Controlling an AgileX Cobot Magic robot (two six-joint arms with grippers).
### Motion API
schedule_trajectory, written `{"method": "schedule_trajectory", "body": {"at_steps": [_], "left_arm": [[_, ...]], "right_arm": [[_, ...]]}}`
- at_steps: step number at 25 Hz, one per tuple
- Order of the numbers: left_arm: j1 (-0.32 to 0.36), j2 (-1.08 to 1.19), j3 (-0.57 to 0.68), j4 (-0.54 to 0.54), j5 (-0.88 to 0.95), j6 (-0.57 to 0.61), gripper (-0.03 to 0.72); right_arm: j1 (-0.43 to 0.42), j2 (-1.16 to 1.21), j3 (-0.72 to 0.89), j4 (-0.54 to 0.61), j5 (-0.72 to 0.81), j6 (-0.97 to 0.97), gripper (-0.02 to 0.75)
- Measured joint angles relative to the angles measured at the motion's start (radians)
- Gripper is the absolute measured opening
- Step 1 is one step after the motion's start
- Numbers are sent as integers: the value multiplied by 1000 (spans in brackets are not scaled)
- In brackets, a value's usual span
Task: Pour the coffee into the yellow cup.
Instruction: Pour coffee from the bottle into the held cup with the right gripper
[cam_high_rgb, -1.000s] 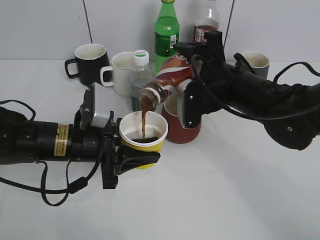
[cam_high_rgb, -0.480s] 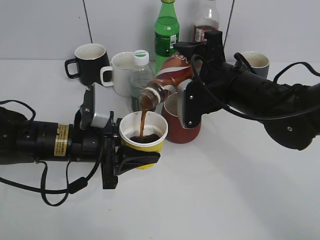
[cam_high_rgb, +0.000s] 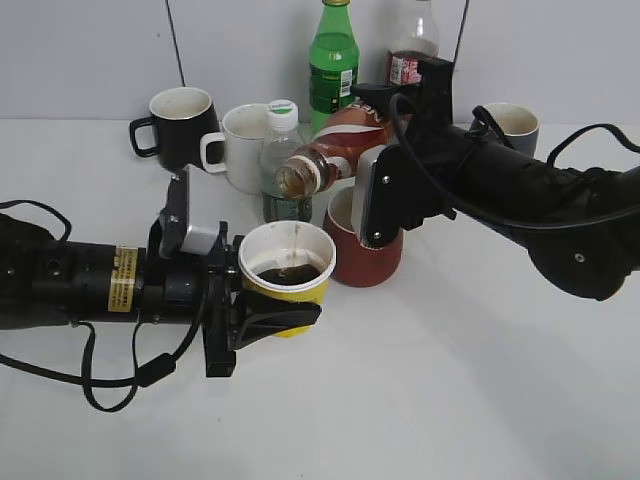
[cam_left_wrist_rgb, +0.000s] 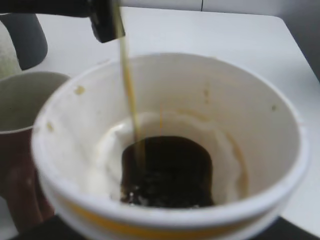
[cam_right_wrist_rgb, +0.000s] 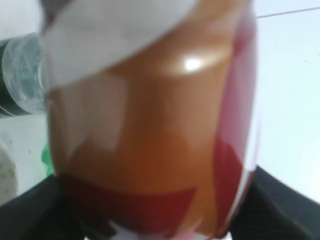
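My left gripper is going to set the yellow cup down on the table (cam_high_rgb: 208, 235) in front of the white mug's handle.
The yellow cup (cam_high_rgb: 290, 297) is held above the table with my left gripper (cam_high_rgb: 262, 315) shut around its base. Brown coffee (cam_left_wrist_rgb: 170, 170) pools in its white inside (cam_left_wrist_rgb: 225, 100). My right gripper (cam_high_rgb: 368, 165) is shut on the Nescafe coffee bottle (cam_high_rgb: 340, 150). It holds the bottle slanting downward above and behind the cup, mouth (cam_high_rgb: 292, 178) to the left. The left wrist view shows a thin stream (cam_left_wrist_rgb: 129, 90) falling into the cup; the exterior view shows none. The bottle's label (cam_right_wrist_rgb: 160, 115) fills the right wrist view.
A red-brown mug (cam_high_rgb: 365, 262) stands right behind the cup, under the bottle. Behind it are a black mug (cam_high_rgb: 180, 125), a white mug (cam_high_rgb: 240, 145), a clear water bottle (cam_high_rgb: 282, 160), a green bottle (cam_high_rgb: 333, 65), a cola bottle (cam_high_rgb: 412, 50) and a grey mug (cam_high_rgb: 510, 125).
The bottle has tipped back up a little but still slants downward. The thick stream seen in the earlier exterior frames is gone. The cup and left gripper have not moved.
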Motion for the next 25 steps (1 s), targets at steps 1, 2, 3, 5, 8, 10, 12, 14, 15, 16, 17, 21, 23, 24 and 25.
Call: {"method": "schedule_trajectory", "body": {"at_steps": [1, 2, 3, 5, 8, 10, 12, 14, 15, 16, 17, 21, 23, 24, 25], "left_arm": [[0, 0, 0, 0, 0, 0, 349], [0, 0, 0, -9, -14, 0, 349], [0, 0, 0, -23, -25, 0, 349], [0, 0, 0, -46, -32, 0, 349], [0, 0, 0, -124, -41, 0, 349], [0, 0, 0, -159, -43, 0, 349], [5, 0, 0, -212, -43, 0, 349], [19, 0, 0, -240, -44, 0, 349], [32, 0, 0, -247, -44, 0, 349], [37, 0, 0, -249, -44, 0, 349], [66, 0, 0, -256, -44, 0, 349], [137, 0, 0, -264, -28, 0, 349], [166, 0, 0, -267, 6, 0, 349], [180, 0, 0, -269, 32, 0, 349], [187, 0, 0, -271, 45, 0, 349]], "right_arm": [[0, 0, 0, 0, 0, 21, 512], [0, 0, 0, 1, 0, 43, 512], [0, 0, 0, 1, 0, 73, 512], [0, 0, 0, 1, 0, 144, 512], [0, 0, 0, 1, 0, 291, 512], [0, 0, 0, 12, 0, 388, 512], [0, 0, 0, 32, 0, 490, 512], [0, 0, 0, 80, 0, 598, 512], [1, 0, 0, 108, 0, 649, 512], [1, 0, 0, 145, 0, 691, 512], [1, 0, 4, 184, -3, 742, 512], [-3, 0, 64, 270, -38, 944, 512], [-13, 0, 109, 280, -71, 1033, 512], [-21, 0, 135, 281, -89, 1075, 512], [-33, 0, 159, 282, -102, 1110, 512]]}}
